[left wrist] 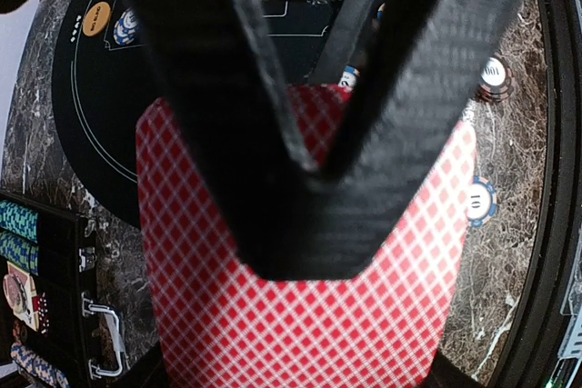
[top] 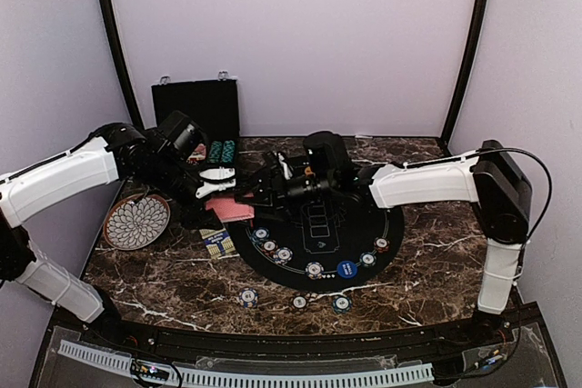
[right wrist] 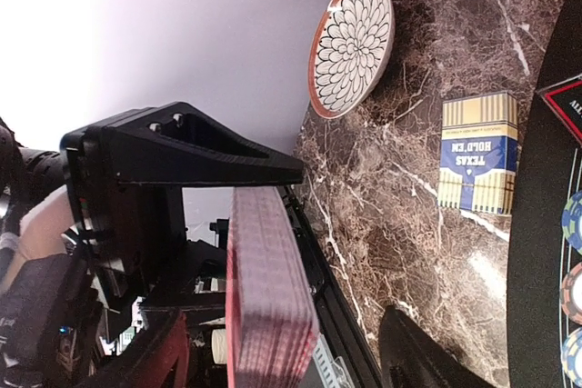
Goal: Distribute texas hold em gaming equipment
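Note:
The far end of the deck sticks well out of my left gripper, so next my right gripper steadies it while my left gripper retakes the deck's side edges [left wrist: 148, 224] deeper.
My left gripper [top: 227, 190] is shut on a deck of red-backed cards [top: 233, 210] and holds it by its side edges above the left rim of the black mat [top: 318, 224]. The deck's red diamond back [left wrist: 300, 333] fills the left wrist view. My right gripper [top: 256, 194] is open, with one finger on each side of the deck [right wrist: 265, 297] and a gap on both sides. Several striped chips [top: 284, 255] and a blue button disc [top: 346, 269] lie along the mat's near edge. Three chips [top: 299, 302] lie on the marble in front. An orange button [left wrist: 96, 18] lies on the mat.
A white petal-pattern plate [top: 136, 222] sits at the left. A blue and yellow card box [top: 216, 243] lies next to the mat. The open black case [top: 195, 111] with racked chips [top: 221, 150] stands at the back left. Walls close in the back and sides.

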`<state>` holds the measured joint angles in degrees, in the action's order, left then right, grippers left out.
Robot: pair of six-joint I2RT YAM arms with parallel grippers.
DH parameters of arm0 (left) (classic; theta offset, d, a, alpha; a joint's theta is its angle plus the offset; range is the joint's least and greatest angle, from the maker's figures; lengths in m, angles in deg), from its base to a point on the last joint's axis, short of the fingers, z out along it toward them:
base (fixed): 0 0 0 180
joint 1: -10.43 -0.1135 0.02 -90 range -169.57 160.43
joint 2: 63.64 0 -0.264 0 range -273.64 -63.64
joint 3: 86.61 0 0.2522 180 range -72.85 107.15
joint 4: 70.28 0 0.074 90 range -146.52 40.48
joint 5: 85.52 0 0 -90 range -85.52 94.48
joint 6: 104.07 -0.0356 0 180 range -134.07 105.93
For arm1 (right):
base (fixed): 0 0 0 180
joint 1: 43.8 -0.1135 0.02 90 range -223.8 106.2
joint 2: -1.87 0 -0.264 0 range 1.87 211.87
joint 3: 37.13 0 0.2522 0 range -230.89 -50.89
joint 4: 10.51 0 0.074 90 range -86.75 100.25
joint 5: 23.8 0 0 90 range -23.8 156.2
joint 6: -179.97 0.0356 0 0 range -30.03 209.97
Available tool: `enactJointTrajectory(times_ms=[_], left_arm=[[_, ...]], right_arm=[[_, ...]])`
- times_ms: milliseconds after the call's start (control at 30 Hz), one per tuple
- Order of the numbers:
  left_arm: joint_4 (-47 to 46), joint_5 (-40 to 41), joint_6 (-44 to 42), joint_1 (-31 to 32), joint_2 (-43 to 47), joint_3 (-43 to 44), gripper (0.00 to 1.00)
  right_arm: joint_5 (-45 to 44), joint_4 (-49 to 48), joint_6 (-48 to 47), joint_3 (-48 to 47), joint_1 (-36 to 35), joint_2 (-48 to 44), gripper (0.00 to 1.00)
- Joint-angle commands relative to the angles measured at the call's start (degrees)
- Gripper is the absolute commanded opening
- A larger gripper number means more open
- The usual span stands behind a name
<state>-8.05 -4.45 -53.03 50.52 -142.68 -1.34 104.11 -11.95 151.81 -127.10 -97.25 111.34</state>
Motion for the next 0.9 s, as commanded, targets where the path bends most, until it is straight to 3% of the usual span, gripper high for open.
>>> enactJointTrajectory(times_ms=[0, 133, 333, 400, 467, 500, 533, 600, 867], left_arm=[[0.25, 0.26, 0.62, 0.48, -0.02, 3.3, 0.0], [0.17, 0.41, 0.16, 0.83, -0.42, 3.15, 0.0], [-0.04, 0.47, -0.39, 1.23, -1.01, 2.64, 0.0], [-0.12, 0.55, -0.58, 1.3, -1.24, 2.59, 0.09], [-0.18, 0.76, -0.79, 1.3, -1.36, 2.59, 0.37], [-0.65, 0.93, -0.77, 1.3, -1.39, 2.54, 0.7], [-0.96, 1.09, -0.81, 1.34, -1.3, 2.52, 0.92], [-2.09, 1.11, -0.8, 1.31, -0.98, 2.47, 0.98], [-2.93, -4.22, -2.56, 1.35, -2.56, 5.25, 0.99]], right_arm=[[2.52, -4.62, 1.81, -1.03, 0.0, 1.68, 0.66], [3.51, -7.26, 3.66, -1.96, 0.01, 3.19, 0.56], [5.03, -14.43, 8.98, -1.59, 0.01, 5.06, 0.32], [5.22, -15.4, 9.78, -1.21, 0.01, 5.29, 0.26], [5.27, -15.98, 10.43, -0.95, -0.03, 5.4, 0.2], [5.32, -16.13, 10.61, -0.88, -0.01, 5.39, 0.19], [5.31, -16.16, 10.82, -0.88, 0.01, 5.4, 0.18], [5.29, -16.07, 10.86, -0.88, -0.01, 5.32, 0.17], [6.23, -19.1, 13.3, -1.13, -0.07, 6.01, 0.16]])
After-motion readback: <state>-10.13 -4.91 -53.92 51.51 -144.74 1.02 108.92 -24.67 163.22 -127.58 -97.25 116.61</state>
